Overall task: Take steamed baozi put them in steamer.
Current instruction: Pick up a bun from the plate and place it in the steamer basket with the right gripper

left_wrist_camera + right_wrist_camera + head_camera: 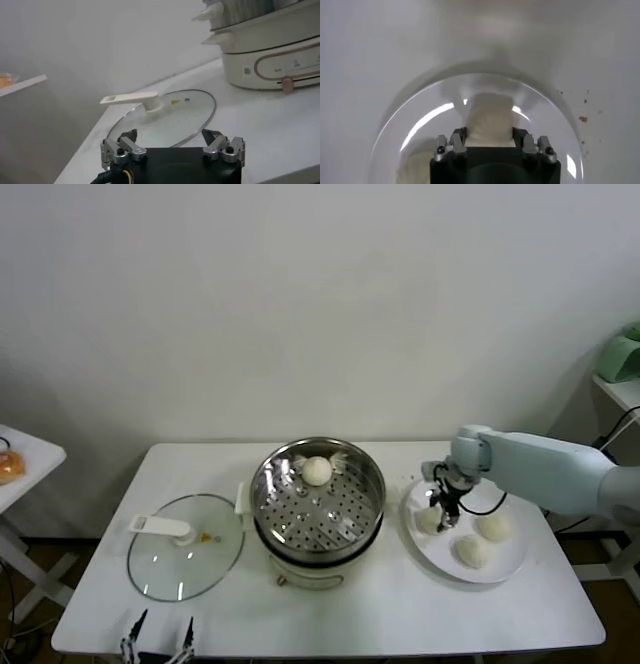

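Observation:
Next, my right gripper lets go of the baozi in the steamer [283, 502], on the side closest to the glass lid.
One steamed baozi [317, 471] lies at the back of the steamer [335, 519], a shiny perforated basket on a cream pot base. Three more baozi sit on a white plate [428, 546] to its right: one at the plate's left [430, 520], two others [494, 527] [473, 552]. My right gripper [441, 502] is down on the left one; in the right wrist view its fingers [461, 136] press both sides of that bun [490, 117], which rests on the plate [420, 130]. My left gripper [158, 639] is open and empty at the table's front left edge.
A round glass lid [185, 549] with a white handle lies flat left of the steamer, just ahead of the left gripper [170, 137] in the left wrist view [170, 112]. The pot base [270, 55] shows beyond it. A side table stands at far left [20, 454].

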Controlling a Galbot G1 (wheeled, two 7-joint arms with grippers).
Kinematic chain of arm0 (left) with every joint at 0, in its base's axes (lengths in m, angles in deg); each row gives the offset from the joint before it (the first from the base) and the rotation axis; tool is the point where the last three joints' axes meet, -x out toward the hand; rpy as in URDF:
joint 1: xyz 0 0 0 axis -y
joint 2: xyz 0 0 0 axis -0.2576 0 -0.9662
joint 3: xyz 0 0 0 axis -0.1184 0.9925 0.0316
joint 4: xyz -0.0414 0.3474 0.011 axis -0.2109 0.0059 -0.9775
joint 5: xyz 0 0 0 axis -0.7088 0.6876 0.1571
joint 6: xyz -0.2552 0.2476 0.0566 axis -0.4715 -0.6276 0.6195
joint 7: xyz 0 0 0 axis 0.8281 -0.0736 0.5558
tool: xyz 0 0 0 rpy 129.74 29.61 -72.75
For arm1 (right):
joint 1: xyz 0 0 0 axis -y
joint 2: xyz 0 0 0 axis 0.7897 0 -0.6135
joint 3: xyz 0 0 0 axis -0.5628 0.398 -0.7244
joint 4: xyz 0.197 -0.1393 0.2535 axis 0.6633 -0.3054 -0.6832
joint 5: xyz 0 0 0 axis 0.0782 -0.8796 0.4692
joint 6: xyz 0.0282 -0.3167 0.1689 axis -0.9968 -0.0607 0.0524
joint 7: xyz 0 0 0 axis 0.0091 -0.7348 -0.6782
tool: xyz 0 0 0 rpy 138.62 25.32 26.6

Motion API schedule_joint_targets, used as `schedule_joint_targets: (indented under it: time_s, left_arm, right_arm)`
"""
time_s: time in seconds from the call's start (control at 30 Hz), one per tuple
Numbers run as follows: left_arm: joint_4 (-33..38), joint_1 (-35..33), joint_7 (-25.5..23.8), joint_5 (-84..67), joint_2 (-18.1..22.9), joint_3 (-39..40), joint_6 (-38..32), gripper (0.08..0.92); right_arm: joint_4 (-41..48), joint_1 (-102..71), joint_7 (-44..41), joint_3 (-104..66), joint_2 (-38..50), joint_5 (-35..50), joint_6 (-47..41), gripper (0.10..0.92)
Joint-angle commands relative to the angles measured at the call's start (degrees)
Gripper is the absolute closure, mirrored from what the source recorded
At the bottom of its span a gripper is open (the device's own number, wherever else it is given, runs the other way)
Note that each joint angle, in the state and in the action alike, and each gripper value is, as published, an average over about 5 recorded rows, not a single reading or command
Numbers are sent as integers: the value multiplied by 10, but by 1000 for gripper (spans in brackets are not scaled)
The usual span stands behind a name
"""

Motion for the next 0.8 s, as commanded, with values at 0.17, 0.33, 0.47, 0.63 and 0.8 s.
schedule_joint_targets:
  time_s: [0.17,0.33,0.47,0.63,0.8]
  left_arm:
    - [5,-1,0,3,0,1,-2,177]
    - [9,0,0,5,1,7,-2,177]
    - [9,0,0,8,-1,11,-3,177]
    - [8,-1,3,9,-3,13,-6,177]
    - [10,-2,4,9,-7,15,-7,177]
  right_arm:
    - [-129,214,-25,119,31,77,6,414]
    - [-194,339,-43,175,27,133,7,414]
    - [-240,417,-49,189,10,192,-2,414]
    - [-277,454,-42,169,-25,266,-22,414]
    - [-286,450,-25,123,-79,314,-44,414]
